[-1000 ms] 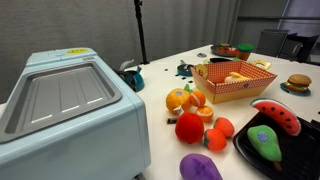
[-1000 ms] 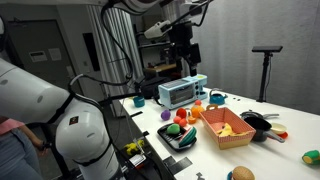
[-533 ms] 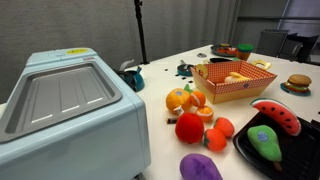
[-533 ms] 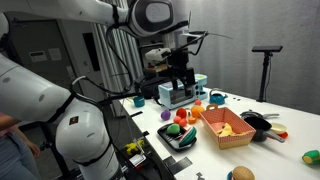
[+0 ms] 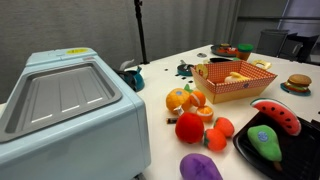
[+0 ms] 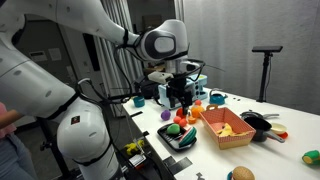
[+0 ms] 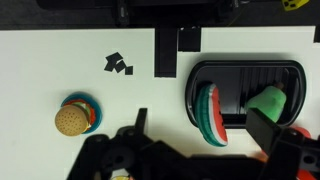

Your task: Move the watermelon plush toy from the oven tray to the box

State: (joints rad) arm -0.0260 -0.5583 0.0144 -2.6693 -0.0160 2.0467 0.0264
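Observation:
Next, I move my gripper to the watermelon plush toy's middle [image 5: 277, 116] [image 7: 211, 115], at the edge of the black oven tray, and close it there.
The watermelon plush toy [image 5: 277, 115] lies on its side at the edge of the black oven tray [image 5: 246, 150], beside a green plush [image 5: 264, 142]. In the wrist view the watermelon [image 7: 210, 113] lies at the left end of the tray [image 7: 245, 72], below and between my gripper's [image 7: 203, 138] two spread fingers. The gripper is open and empty and hangs above the table in an exterior view [image 6: 180, 97]. The orange-and-white box [image 5: 235, 82] stands further back on the table and holds some pale toys [image 6: 228, 127]; it also shows in the exterior view with the arm.
A large pale-blue appliance [image 5: 65, 105] fills the left side. Orange plush fruits [image 5: 186, 99], a round red plush [image 5: 189, 128] and a purple plush [image 5: 200, 167] lie between the appliance and the tray. A toy burger on a plate [image 7: 72, 118] sits near the table edge.
The arm has come down from high above the table but is still well above the toys. The toys, tray and box have not moved.

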